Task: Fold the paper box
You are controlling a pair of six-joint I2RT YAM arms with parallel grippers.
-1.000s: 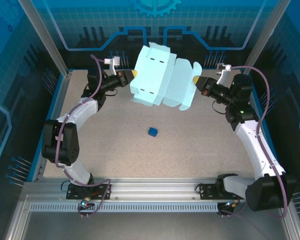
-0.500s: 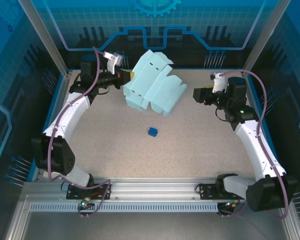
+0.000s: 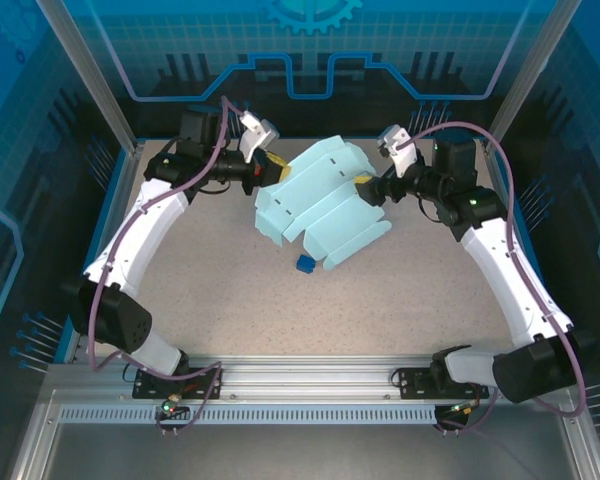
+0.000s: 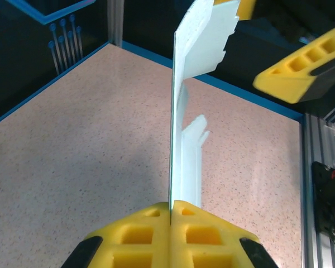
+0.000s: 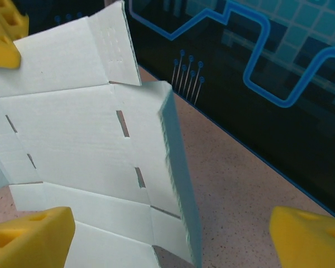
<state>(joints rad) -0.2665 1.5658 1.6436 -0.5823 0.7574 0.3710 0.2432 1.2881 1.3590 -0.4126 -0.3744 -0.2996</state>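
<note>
The paper box slants from my left gripper at one end; next my right gripper grabs the opposite side flap (image 3: 358, 163) to help square the sheet.
The paper box (image 3: 320, 205) is a pale cyan die-cut sheet with slots and tabbed flaps, held tilted over the middle of the table. My left gripper (image 3: 277, 168) is shut on its upper left edge. In the left wrist view the card (image 4: 181, 139) runs edge-on out of the closed yellow fingers (image 4: 151, 223). My right gripper (image 3: 365, 188) stands wide open at the sheet's right side. In the right wrist view the sheet (image 5: 72, 139) shows flat, with one flap (image 5: 176, 167) standing up between the spread fingers of the right gripper (image 5: 172, 223).
A tiny dark blue cube (image 3: 304, 263) lies on the speckled table (image 3: 230, 300) just below the sheet's lower flap. Blue walls and aluminium posts ring the table. The right gripper's yellow finger (image 4: 298, 72) shows beyond the card in the left wrist view.
The right gripper let go of the box, opened wide, pulled back, then came in again at its right side. The left arm swung the box lower and turned it.
</note>
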